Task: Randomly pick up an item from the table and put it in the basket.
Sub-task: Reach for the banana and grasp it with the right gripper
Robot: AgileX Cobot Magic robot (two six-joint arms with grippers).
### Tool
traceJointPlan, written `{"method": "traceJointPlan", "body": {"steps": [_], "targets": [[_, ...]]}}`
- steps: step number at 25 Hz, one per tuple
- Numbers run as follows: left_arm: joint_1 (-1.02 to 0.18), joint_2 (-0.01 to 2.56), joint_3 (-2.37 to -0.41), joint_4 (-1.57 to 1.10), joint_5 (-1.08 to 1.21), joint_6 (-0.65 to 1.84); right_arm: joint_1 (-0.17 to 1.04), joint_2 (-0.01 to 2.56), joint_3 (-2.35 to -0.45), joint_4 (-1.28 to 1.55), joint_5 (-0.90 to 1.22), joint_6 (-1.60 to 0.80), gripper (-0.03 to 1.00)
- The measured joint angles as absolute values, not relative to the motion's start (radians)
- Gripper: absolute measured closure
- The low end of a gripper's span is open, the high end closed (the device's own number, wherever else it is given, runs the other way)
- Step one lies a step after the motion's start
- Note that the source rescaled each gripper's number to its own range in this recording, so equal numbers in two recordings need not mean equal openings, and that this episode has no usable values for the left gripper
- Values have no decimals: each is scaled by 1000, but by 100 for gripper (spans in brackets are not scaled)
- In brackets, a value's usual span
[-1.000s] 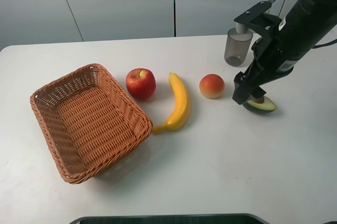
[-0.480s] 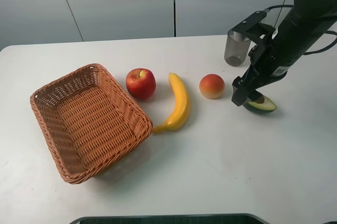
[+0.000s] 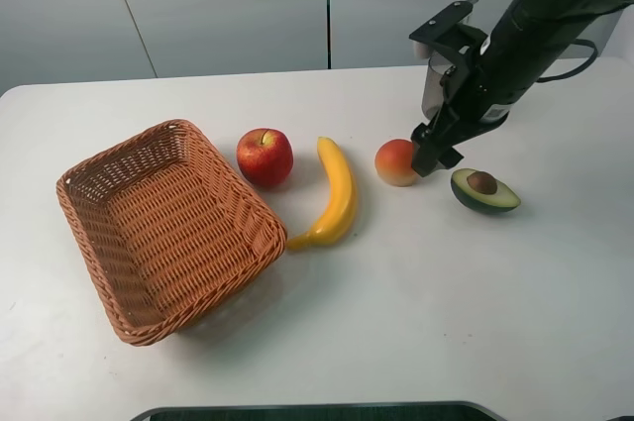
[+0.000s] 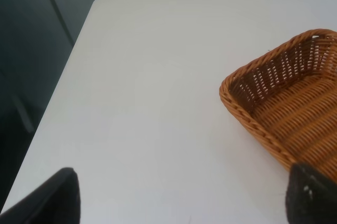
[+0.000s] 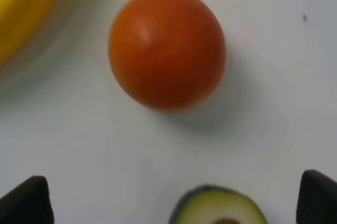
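Observation:
I will close my right gripper on the yellow banana's far end [image 3: 335, 162], between the red apple and the peach, away from the wicker basket.
The yellow banana [image 3: 335, 198] lies on the white table [image 3: 446, 292] between the red apple and the peach; a blurred part of it shows in the right wrist view [image 5: 23, 8]. The wicker basket [image 3: 265, 233] stands empty at the left, and its corner shows in the left wrist view [image 4: 247, 84]. My right gripper [image 3: 430, 157] is open and empty, just right of the peach and well right of the banana; its fingertips [image 5: 23, 203] stand wide apart. My left gripper [image 4: 184, 197] is open and empty near the basket's corner and does not show in the exterior view.
A red apple [image 3: 264, 157] sits next to the basket. An orange-pink peach [image 3: 396, 161] [image 5: 167, 49] and a halved avocado [image 3: 483, 190] [image 5: 218, 208] lie right of the banana. A grey cup [image 3: 434, 94] stands behind the right arm.
My right gripper has moved left and toward the back, from over the avocado half to beside the peach. The avocado now shows in full. Nothing else moved.

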State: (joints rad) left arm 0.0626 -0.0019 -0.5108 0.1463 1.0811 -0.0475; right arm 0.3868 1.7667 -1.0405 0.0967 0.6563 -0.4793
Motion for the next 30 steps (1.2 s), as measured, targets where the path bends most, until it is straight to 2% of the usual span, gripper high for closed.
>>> {"method": "traceJointPlan", "body": {"steps": [5,16,25,30], "targets": [[63,-2,-511,146,1081,-48,447,1806,-1090,136,666,-453,-3],[63,-2,-511,146,1081,-48,594,1974,-1297,146,757,-184,-3],[63,-2,-511,146,1081,-48,614,2131,-1499,89,761,-78,-3],[63,-2,-511,146,1081,-48,614,2182,-1530,84,761,-71,-3]]}}
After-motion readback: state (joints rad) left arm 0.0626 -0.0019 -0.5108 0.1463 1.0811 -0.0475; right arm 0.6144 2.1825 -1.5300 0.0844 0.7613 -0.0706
